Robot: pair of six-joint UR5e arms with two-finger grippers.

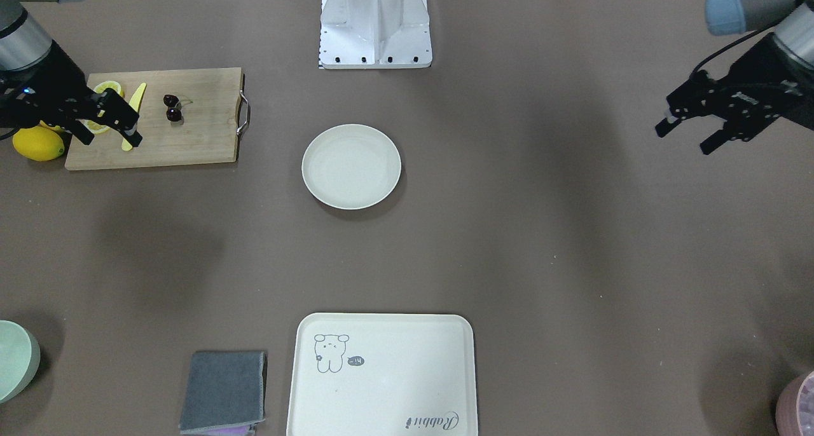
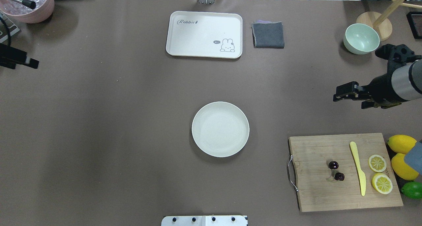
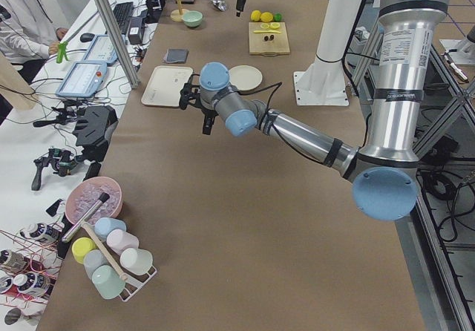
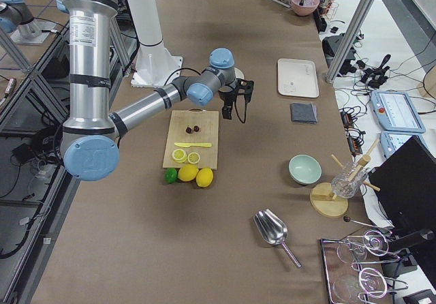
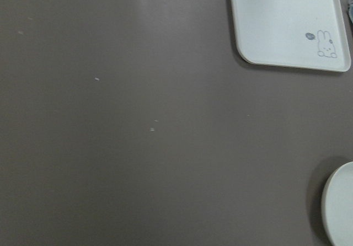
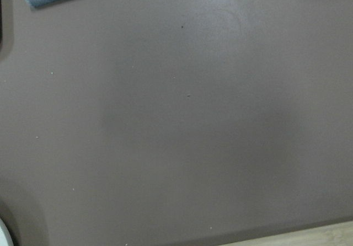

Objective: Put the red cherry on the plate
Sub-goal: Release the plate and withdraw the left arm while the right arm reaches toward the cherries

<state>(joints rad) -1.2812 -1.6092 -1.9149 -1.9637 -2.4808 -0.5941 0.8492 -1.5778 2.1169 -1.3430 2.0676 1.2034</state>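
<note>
The red cherry nearer the grey cloth is on the cutting board. I need to close my right gripper on its dark fruit (image 1: 174,114).
The red cherry (image 2: 336,171) (image 1: 172,107), two dark fruits on pale stems, lies on the wooden cutting board (image 2: 313,193) at the table's right. The round cream plate (image 2: 220,129) (image 1: 351,166) stands empty at mid-table; its rim (image 5: 339,207) shows in the left wrist view. My right gripper (image 1: 109,131) (image 2: 349,99) hangs open and empty, high in the air near the board's far side, apart from the cherry. My left gripper (image 1: 683,140) (image 2: 31,62) hovers open and empty at the table's left edge.
On the board lie a yellow knife (image 2: 357,168) and two lemon halves (image 2: 377,163). Whole lemons (image 2: 401,143) and a lime (image 2: 412,189) sit beside it. At the far side stand a rabbit tray (image 2: 204,35), grey cloth (image 2: 268,35), green bowl (image 2: 361,38) and pink bowl (image 2: 26,3).
</note>
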